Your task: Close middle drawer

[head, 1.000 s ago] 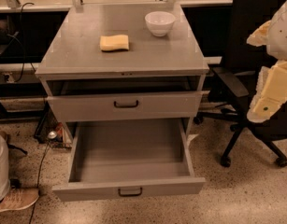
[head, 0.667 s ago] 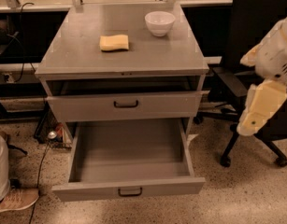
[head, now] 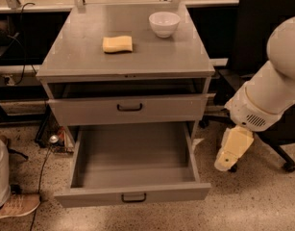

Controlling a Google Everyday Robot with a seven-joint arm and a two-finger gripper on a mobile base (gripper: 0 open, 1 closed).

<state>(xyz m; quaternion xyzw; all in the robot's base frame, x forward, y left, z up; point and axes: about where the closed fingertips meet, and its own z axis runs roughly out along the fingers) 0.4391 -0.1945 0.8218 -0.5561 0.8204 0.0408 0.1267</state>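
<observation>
Next, my gripper goes to the chair-side end of the front panel (head: pixel 192 193) on the middle drawer and closes just in front of it.
The middle drawer (head: pixel 132 163) is a grey metal tray pulled far out of the grey cabinet (head: pixel 125 57). It is empty, with a low front panel and a small dark handle (head: pixel 134 197) at its centre. My gripper (head: pixel 227 163) hangs from the white arm (head: pixel 274 93), pointing down. It is just to the right of the drawer's right side wall, near its front corner, apart from it and still high above the floor. The drawer above (head: pixel 128 109), with a taller front and a dark handle, stands slightly out.
A white bowl (head: pixel 164 23) and a yellow sponge (head: pixel 117 44) sit on the cabinet top. A black office chair (head: pixel 262 42) stands behind my arm at the right. A person's shoe (head: pixel 15 205) and cables lie on the speckled floor at the left.
My arm has swung down and to the left, bringing the gripper from beside the chair to a spot right of the open drawer, still high above its level. The drawers have not moved.
</observation>
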